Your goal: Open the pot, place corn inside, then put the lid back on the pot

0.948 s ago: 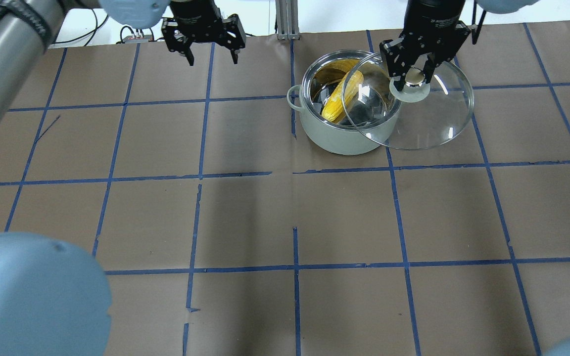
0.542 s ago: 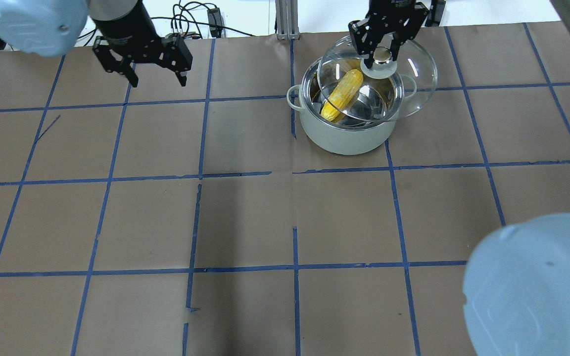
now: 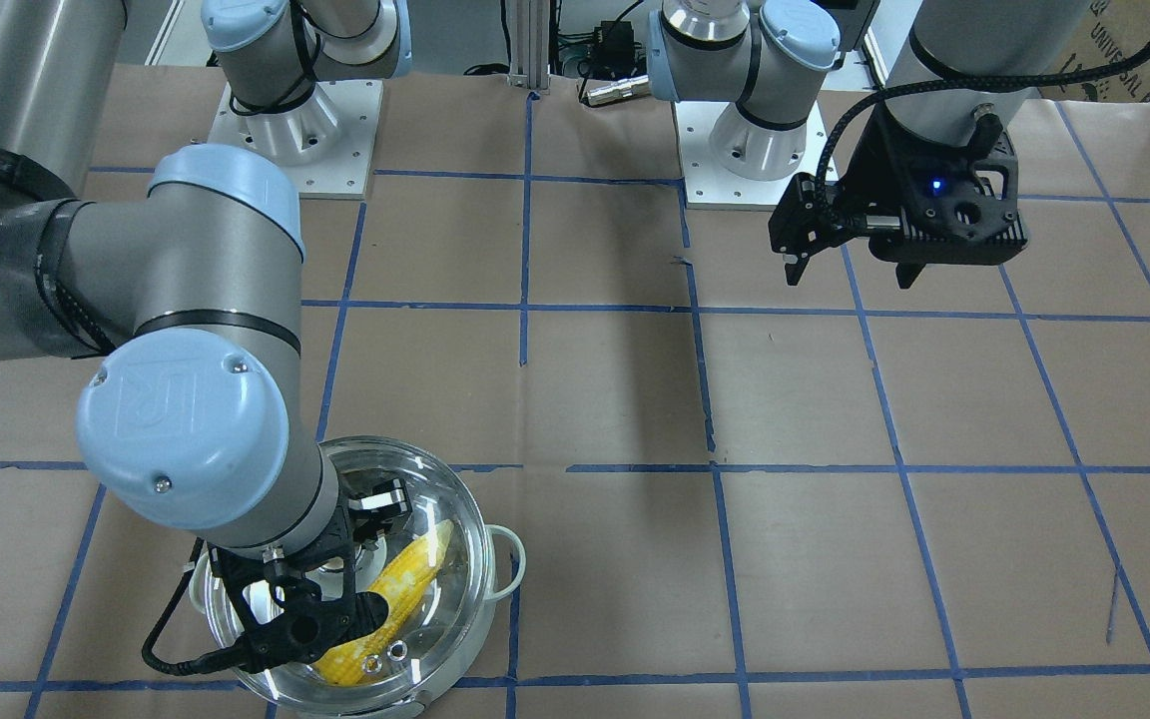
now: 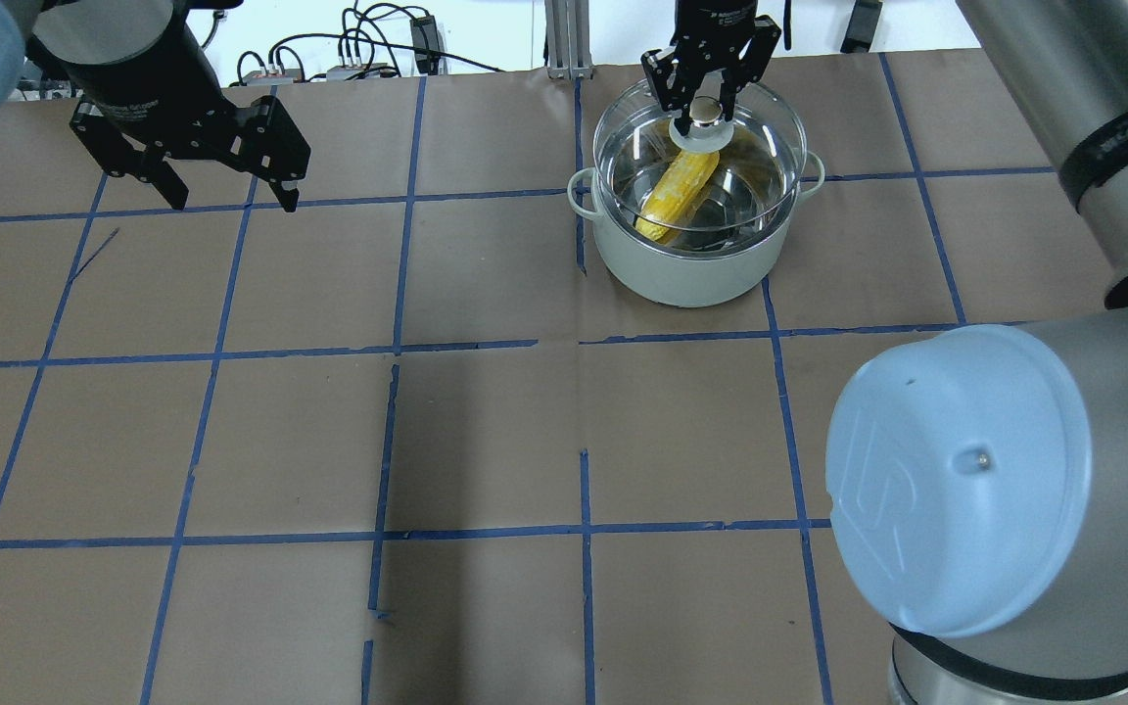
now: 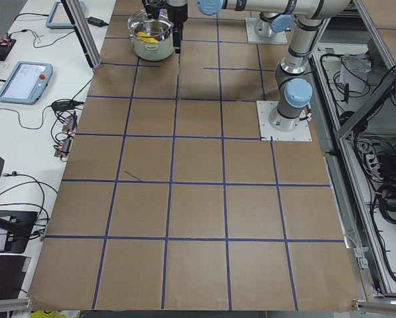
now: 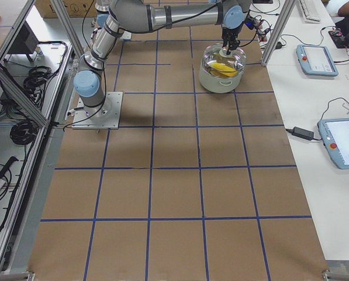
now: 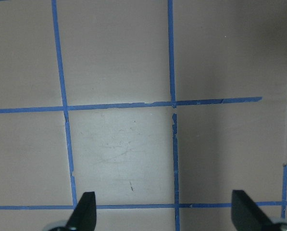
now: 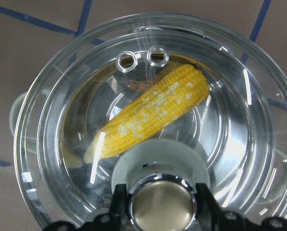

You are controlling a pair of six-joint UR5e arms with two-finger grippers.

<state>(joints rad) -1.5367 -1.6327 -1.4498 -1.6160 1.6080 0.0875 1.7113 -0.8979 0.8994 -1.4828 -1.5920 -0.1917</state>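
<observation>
I need to let go of the clear glass lid with my right gripper on the pale mint-green pot's rim [image 3: 356,577] [image 8: 155,139], so that it covers the yellow corn.
The pale mint-green pot [image 4: 686,269] stands at the table's far side, right of centre. The yellow corn [image 4: 680,191] lies slanted inside it; it also shows in the right wrist view [image 8: 153,113] and the front-facing view [image 3: 405,579]. My right gripper [image 4: 708,106] is shut on the knob [image 8: 161,207] of the clear glass lid [image 4: 770,137]. The lid sits centred over the pot's mouth, at or just above the rim; I cannot tell which. My left gripper [image 4: 234,201] is open and empty above bare table at the far left; the left wrist view [image 7: 165,214] shows only paper.
Brown paper with a blue tape grid [image 4: 486,343] covers the table. An aluminium post [image 4: 564,39] and cables [image 4: 368,29] stand past the far edge. My right arm's elbow [image 4: 956,480] hangs over the near right. Pendants [image 6: 317,58] lie beside the table.
My right gripper has carried the lid leftward from beside the pot's right rim to centred over the pot. My left gripper has moved left and a little nearer, still open.
</observation>
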